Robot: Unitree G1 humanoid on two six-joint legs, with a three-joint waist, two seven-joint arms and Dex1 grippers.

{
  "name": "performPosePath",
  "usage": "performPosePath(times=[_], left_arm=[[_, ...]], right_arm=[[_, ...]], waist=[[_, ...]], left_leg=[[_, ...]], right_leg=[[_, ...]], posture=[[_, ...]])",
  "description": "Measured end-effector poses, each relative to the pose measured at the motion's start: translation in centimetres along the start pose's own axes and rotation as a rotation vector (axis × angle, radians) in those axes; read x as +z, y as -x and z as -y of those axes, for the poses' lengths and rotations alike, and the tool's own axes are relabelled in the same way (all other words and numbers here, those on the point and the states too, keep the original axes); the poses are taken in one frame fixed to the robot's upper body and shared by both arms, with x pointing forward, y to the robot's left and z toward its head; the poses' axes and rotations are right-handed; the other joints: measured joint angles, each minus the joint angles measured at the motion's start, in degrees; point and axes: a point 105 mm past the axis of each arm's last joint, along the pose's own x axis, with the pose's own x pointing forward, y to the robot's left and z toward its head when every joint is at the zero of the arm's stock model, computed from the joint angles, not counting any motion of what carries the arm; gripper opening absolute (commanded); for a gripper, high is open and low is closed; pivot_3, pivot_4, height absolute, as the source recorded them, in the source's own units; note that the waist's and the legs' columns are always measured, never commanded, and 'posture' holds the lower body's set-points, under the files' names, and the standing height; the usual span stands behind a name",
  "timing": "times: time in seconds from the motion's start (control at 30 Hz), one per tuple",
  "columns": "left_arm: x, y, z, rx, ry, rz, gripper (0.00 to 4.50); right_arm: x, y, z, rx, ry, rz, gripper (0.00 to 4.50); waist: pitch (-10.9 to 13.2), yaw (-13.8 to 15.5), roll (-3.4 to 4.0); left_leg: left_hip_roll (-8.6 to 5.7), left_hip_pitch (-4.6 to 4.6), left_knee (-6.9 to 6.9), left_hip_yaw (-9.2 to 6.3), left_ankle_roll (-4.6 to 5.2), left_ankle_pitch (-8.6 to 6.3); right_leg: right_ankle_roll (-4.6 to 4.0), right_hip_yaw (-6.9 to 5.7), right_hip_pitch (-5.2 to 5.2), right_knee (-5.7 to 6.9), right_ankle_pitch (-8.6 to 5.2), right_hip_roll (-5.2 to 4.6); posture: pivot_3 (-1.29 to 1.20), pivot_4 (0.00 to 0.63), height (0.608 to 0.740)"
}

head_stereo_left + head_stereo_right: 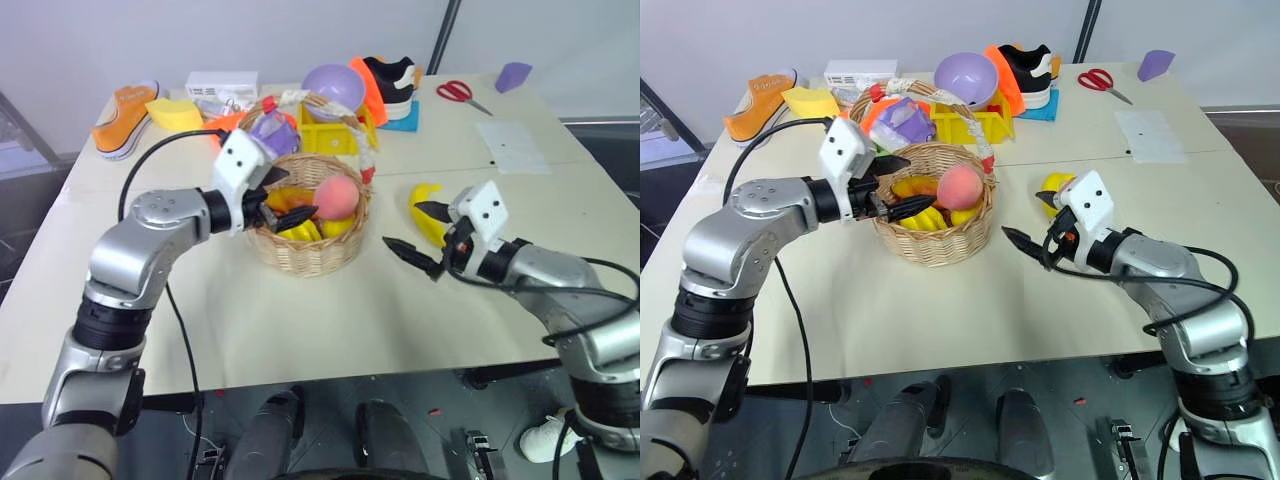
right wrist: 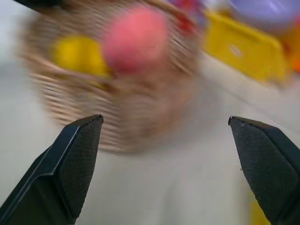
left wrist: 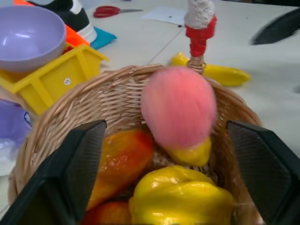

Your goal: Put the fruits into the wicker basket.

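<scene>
The near end of the yellow banana (image 1: pixel 435 232) (image 2: pixel 258 215) beside the wicker basket is the place my right gripper should go to and take hold of.
The round wicker basket (image 1: pixel 305 255) stands mid-table with a pink-red peach (image 1: pixel 339 197) lying on top of the fruit inside. Under it I see a ribbed yellow star fruit (image 3: pixel 183 199) and an orange-yellow fruit (image 3: pixel 121 159). My left gripper (image 1: pixel 292 196) is open over the basket's left rim, its fingers either side of the peach without touching it. A curved yellow banana (image 1: pixel 424 208) lies on the table right of the basket. My right gripper (image 1: pixel 414 227) hangs open just in front of the banana, pointing at the basket, with nothing in it.
Behind the basket are a yellow plastic bin (image 1: pixel 330 136), a lilac bowl (image 1: pixel 333 86) and a purple-and-white packet (image 1: pixel 272 128). Shoes (image 1: pixel 125 115) (image 1: pixel 395 80), a yellow wedge block (image 1: pixel 172 113), scissors (image 1: pixel 460 92) and a paper sheet (image 1: pixel 512 146) lie along the back.
</scene>
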Motion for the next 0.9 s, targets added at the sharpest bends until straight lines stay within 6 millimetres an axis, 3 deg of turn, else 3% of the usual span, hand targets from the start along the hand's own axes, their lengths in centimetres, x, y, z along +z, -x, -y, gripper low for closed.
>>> performPosePath(times=[0.17,0.3,0.4,0.47,0.6,0.67,0.77,0.83,0.9], left_arm=[[0.1,1.6,1.7,-0.116,0.074,0.090,4.46],[0.1,2.4,4.1,-0.228,0.098,0.131,4.46],[0.6,2.5,4.9,-0.254,0.086,0.151,4.50],[0.7,2.5,5.0,-0.255,0.087,0.154,4.50],[0.6,2.6,5.0,-0.241,0.087,0.153,4.50],[0.5,2.6,4.9,-0.228,0.089,0.149,4.50],[0.0,2.9,4.1,-0.170,0.073,0.151,4.50],[-1.0,3.9,2.4,-0.078,0.076,0.140,4.50],[-1.8,4.9,0.9,-0.001,0.075,0.143,4.50]], right_arm=[[-4.3,-2.1,4.0,-0.235,-0.145,-0.120,4.50],[-6.2,-3.4,5.4,-0.293,-0.191,-0.175,4.50],[-7.5,-3.9,5.9,-0.311,-0.202,-0.205,3.61],[-7.8,-4.1,6.0,-0.312,-0.204,-0.210,2.49],[-7.4,-4.2,6.1,-0.308,-0.179,-0.196,0.62],[-6.9,-4.0,6.2,-0.314,-0.148,-0.188,0.58],[-5.0,-2.1,6.5,-0.300,0.005,-0.157,0.58],[-3.6,-0.2,5.5,-0.228,0.122,-0.140,0.58],[-2.6,1.8,3.2,-0.091,0.164,-0.119,0.58]], waist=[[0.02,-0.12,0.04],[0.02,-0.09,0.04],[0.02,-0.01,0.05],[0.02,-0.11,0.05],[0.02,-0.20,0.05],[0.03,-0.19,0.06],[0.07,0.14,0.14],[0.04,0.36,0.15],[0.06,0.37,0.18]], left_leg=[[0.00,0.04,-0.05,0.00,-0.04,0.03],[-0.01,0.09,-0.04,0.00,-0.05,0.04],[-0.01,0.15,-0.04,0.00,-0.05,0.04],[-0.01,0.16,-0.04,0.00,-0.05,0.04],[-0.01,0.16,-0.05,0.00,-0.05,0.04],[-0.01,0.15,-0.05,0.00,-0.05,0.04],[-0.02,0.12,-0.08,0.01,-0.06,0.04],[0.01,0.14,-0.13,0.00,-0.06,0.03],[0.02,0.11,-0.15,-0.01,-0.05,0.02]], right_leg=[[0.01,0.01,-0.01,0.05,0.01,0.01],[0.01,0.01,0.04,0.07,0.02,0.03],[0.01,0.00,0.11,0.08,0.02,0.04],[0.01,0.00,0.10,0.08,0.02,0.05],[0.01,0.00,0.08,0.10,0.02,0.08],[0.02,0.00,0.07,0.11,0.02,0.08],[0.02,0.01,0.02,0.10,0.01,0.04],[0.04,0.01,0.03,0.08,0.00,0.03],[0.03,0.00,0.02,0.06,0.00,0.00]], posture=[[0.00,0.150,0.740],[0.00,0.150,0.740],[0.00,0.150,0.740],[0.00,0.150,0.740],[0.00,0.150,0.740],[0.00,0.150,0.740],[0.00,0.150,0.740],[0.00,0.150,0.740],[0.00,0.150,0.740]])
